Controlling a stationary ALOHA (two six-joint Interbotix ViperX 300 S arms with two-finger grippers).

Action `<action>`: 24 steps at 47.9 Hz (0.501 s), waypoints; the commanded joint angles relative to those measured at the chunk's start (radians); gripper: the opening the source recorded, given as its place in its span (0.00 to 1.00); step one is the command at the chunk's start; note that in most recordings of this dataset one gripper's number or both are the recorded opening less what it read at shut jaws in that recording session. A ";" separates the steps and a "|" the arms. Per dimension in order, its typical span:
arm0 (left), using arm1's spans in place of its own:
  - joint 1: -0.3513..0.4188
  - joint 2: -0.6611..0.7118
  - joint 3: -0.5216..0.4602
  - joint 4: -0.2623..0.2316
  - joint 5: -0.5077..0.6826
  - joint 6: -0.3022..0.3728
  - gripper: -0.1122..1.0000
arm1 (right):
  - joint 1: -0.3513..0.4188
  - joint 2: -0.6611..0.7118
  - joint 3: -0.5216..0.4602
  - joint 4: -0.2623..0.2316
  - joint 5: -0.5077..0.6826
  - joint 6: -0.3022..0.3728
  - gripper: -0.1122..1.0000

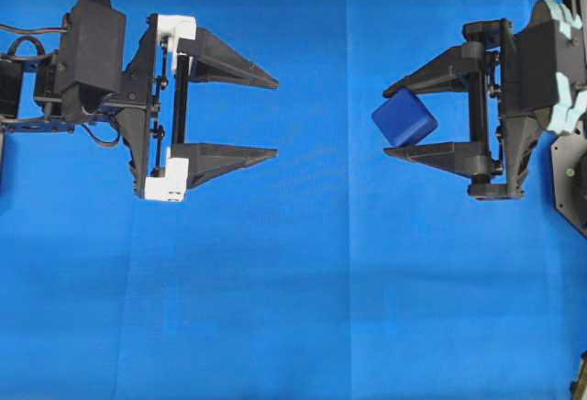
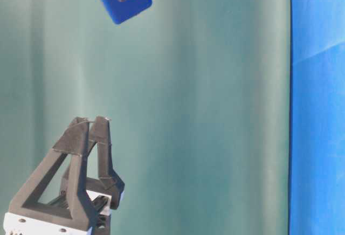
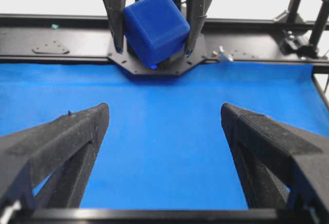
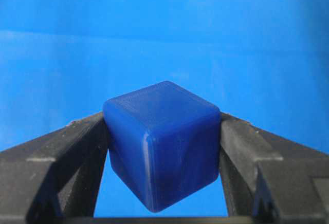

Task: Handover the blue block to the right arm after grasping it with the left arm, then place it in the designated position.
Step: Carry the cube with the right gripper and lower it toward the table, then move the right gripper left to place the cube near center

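Note:
Next, my right gripper should lower the blue block and let go of it on the blue cloth, well below my left gripper's fingertips (image 1: 295, 158).
The blue block (image 1: 404, 117) is a small dark-blue cube, tilted on a corner and pinched at the tips of my right gripper (image 1: 389, 121), which is shut on it above the cloth. The right wrist view shows the blue block (image 4: 162, 149) filling the gap between both black fingers. Well to the left, my left gripper (image 1: 275, 116), with white brackets, stands wide open and holds nothing. From the left wrist view the blue block (image 3: 156, 26) hangs ahead between the right arm's fingers, with my left gripper (image 3: 164, 112) apart from it. At table level the blue block (image 2: 125, 2) shows at the top.
A blue cloth (image 1: 303, 308) covers the table. A black metal frame (image 3: 61, 41) runs along its far edge in the left wrist view. A green backdrop (image 2: 205, 111) fills the table-level view.

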 commanded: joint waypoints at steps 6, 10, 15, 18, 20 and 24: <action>-0.009 -0.014 -0.021 0.000 -0.005 -0.002 0.94 | 0.003 0.031 -0.028 0.000 -0.011 0.003 0.51; -0.009 -0.014 -0.021 0.000 -0.005 -0.002 0.94 | 0.003 0.074 -0.021 0.000 -0.038 0.003 0.51; -0.009 -0.012 -0.023 0.000 -0.005 -0.002 0.94 | 0.002 0.146 -0.020 0.002 -0.089 0.003 0.51; -0.009 -0.012 -0.023 0.000 -0.005 -0.002 0.94 | -0.003 0.195 -0.021 0.002 -0.121 0.003 0.51; -0.009 -0.012 -0.023 0.000 -0.003 -0.002 0.94 | -0.006 0.229 -0.023 0.002 -0.146 0.003 0.51; -0.009 -0.012 -0.023 0.000 -0.003 -0.002 0.94 | -0.018 0.299 -0.026 0.002 -0.198 0.003 0.51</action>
